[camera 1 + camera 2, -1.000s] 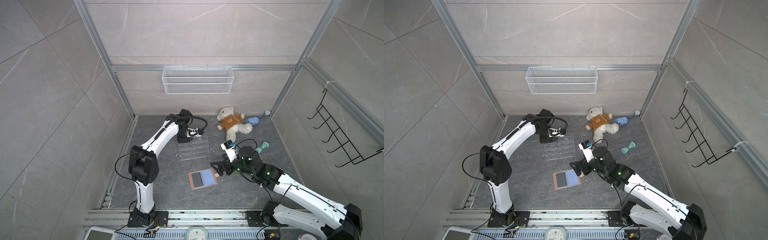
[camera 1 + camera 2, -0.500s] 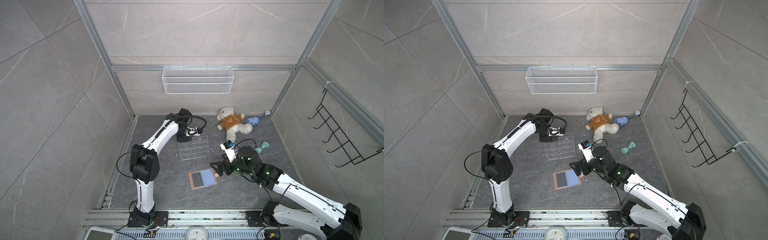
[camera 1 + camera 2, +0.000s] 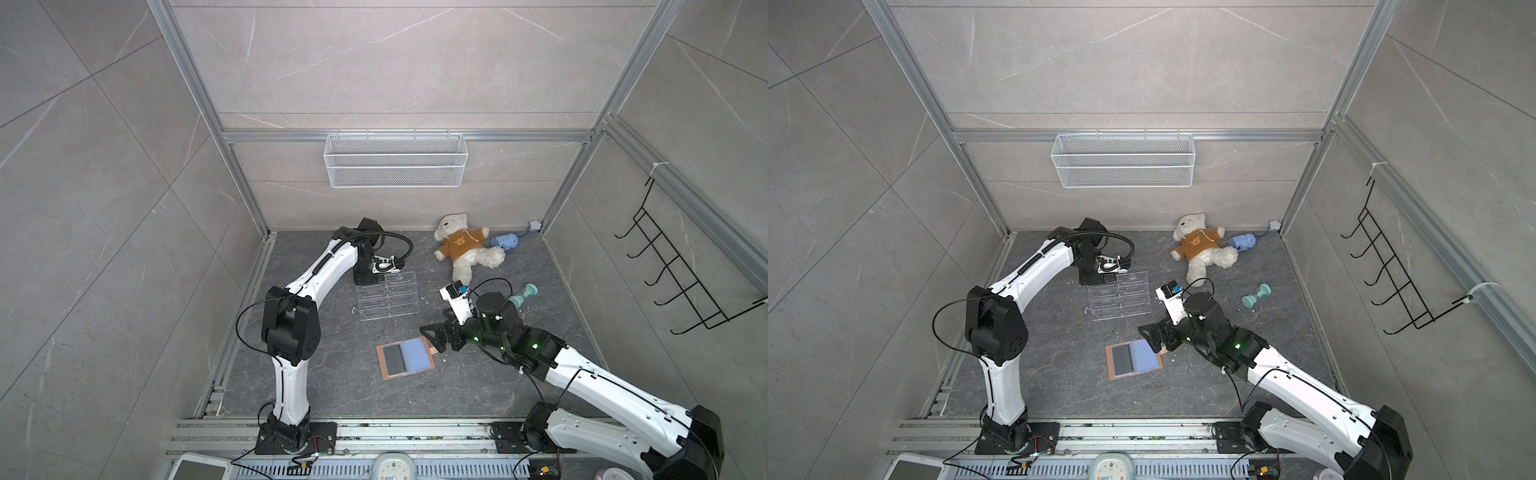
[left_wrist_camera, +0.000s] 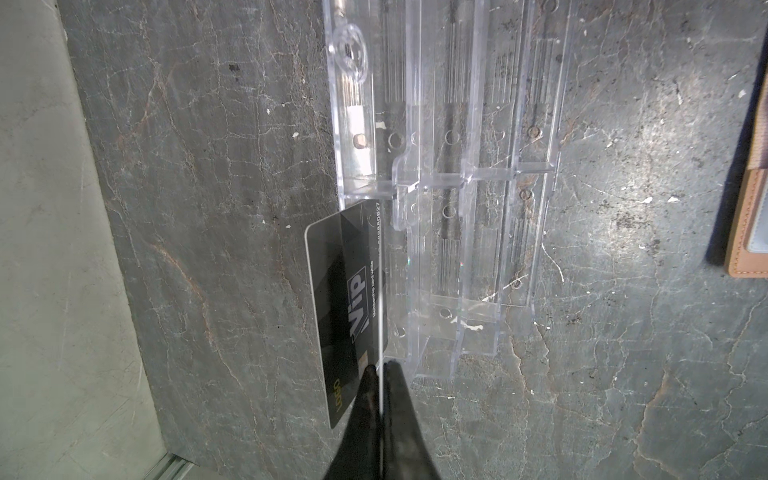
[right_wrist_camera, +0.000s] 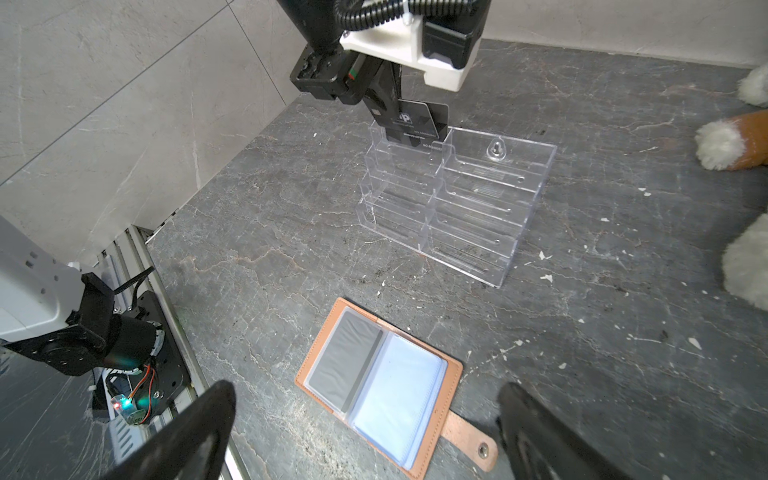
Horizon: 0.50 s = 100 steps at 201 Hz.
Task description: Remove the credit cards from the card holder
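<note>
My left gripper will let go of the black VIP credit card in the back corner pocket of the clear rack (image 3: 371, 282) (image 4: 369, 284).
The card holder (image 5: 320, 336) lies open on the floor, a tan leather folder with its strap tab (image 5: 469, 440) pointing toward my right gripper. A dark grey credit card (image 5: 345, 361) sits in one sleeve; the facing sleeves are pale blue. In both top views the card holder (image 3: 380, 361) (image 3: 1109, 365) is mid-floor. My right gripper (image 5: 365, 388) (image 3: 436, 336) hovers open just above the strap end, holding nothing. My left gripper (image 4: 379, 365) (image 3: 365, 276) is shut on a black "Vip" credit card (image 4: 349, 299) (image 5: 419, 120), whose lower edge is in the clear rack's back corner pocket.
The clear acrylic tiered rack (image 3: 386, 297) (image 5: 449, 199) stands behind the card holder. A teddy bear (image 3: 465, 247), a blue toy (image 3: 505, 241) and a teal dumbbell (image 3: 524, 294) lie at the back right. A wire basket (image 3: 395, 166) and a black hook rack (image 3: 681, 286) hang on the walls.
The left arm's elbow has shifted slightly while its gripper stays at the rack with the card. The right arm and the card holder have not moved.
</note>
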Tool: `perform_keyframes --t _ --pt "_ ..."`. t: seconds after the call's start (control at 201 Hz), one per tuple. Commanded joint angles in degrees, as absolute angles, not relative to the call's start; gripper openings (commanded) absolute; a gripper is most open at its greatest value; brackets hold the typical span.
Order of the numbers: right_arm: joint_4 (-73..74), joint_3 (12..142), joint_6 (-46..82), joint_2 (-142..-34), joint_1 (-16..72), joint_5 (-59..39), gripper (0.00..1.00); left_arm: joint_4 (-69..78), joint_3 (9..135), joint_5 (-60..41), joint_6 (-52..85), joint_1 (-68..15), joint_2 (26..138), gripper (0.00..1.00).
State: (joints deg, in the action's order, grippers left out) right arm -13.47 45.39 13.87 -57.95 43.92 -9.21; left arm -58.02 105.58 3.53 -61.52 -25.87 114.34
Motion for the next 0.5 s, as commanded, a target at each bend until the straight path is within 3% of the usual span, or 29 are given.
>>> perform_keyframes --t 0.0,0.348,0.493 --pt "-13.45 46.53 13.23 -58.61 44.21 -9.98 1.0 -58.1 107.49 3.15 -61.19 -25.49 115.24 0.0" --pt "-13.38 46.56 13.31 -59.23 44.21 -10.69 1.0 -58.7 107.75 2.12 -59.76 -25.58 116.24 0.0" --pt "-13.36 46.65 13.27 -59.33 44.21 -10.95 1.0 -58.97 108.02 1.51 -58.77 -25.6 116.55 0.05"
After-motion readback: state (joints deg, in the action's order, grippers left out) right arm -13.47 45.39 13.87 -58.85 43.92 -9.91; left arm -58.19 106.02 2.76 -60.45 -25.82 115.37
